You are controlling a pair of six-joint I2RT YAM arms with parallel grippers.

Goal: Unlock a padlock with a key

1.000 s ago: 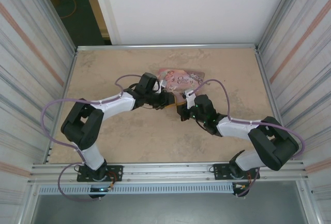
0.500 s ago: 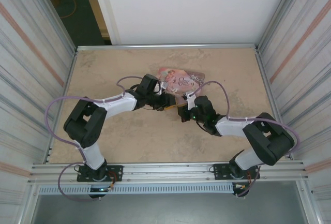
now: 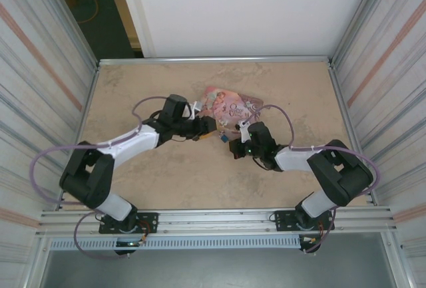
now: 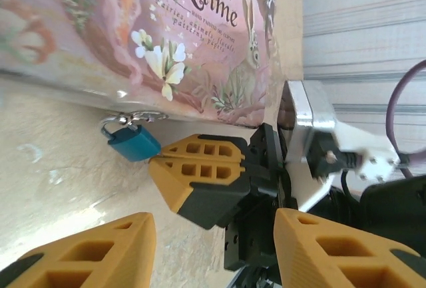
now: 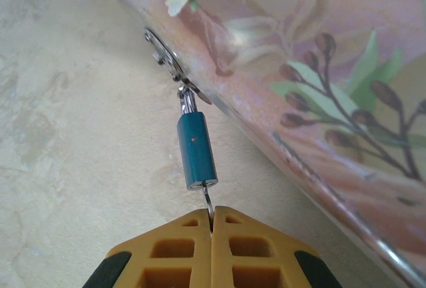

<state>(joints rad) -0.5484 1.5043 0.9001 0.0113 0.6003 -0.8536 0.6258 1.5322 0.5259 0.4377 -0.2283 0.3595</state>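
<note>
The padlock is dangling loose from the tin box's latch, held just by its key, so next my left gripper comes in lower and grips the padlock's body (image 4: 135, 144).
The tiny blue padlock (image 5: 196, 149) hangs by its silvery shackle (image 4: 130, 119) from the latch of the pink illustrated tin box (image 3: 233, 105). It hangs above the table at the box's near side, and the left wrist view has the padlock (image 4: 133, 143) at centre left. A thin metal key (image 5: 208, 201) sticks into the padlock's underside. My right gripper (image 5: 213, 225) is shut on that key, just below the padlock (image 3: 225, 138). My left gripper (image 4: 213, 261) is open, a short way back from the padlock, with nothing between its fingers (image 4: 86, 255).
The tin box (image 4: 166, 35) sits mid-table toward the back, behind both grippers. The beige table (image 3: 166, 181) has bare room in front and to the left. Striped curtains (image 3: 46, 68) close in both sides.
My left gripper opened, let go of the padlock and drew back to the left. My right gripper stayed shut on the key at the padlock.
</note>
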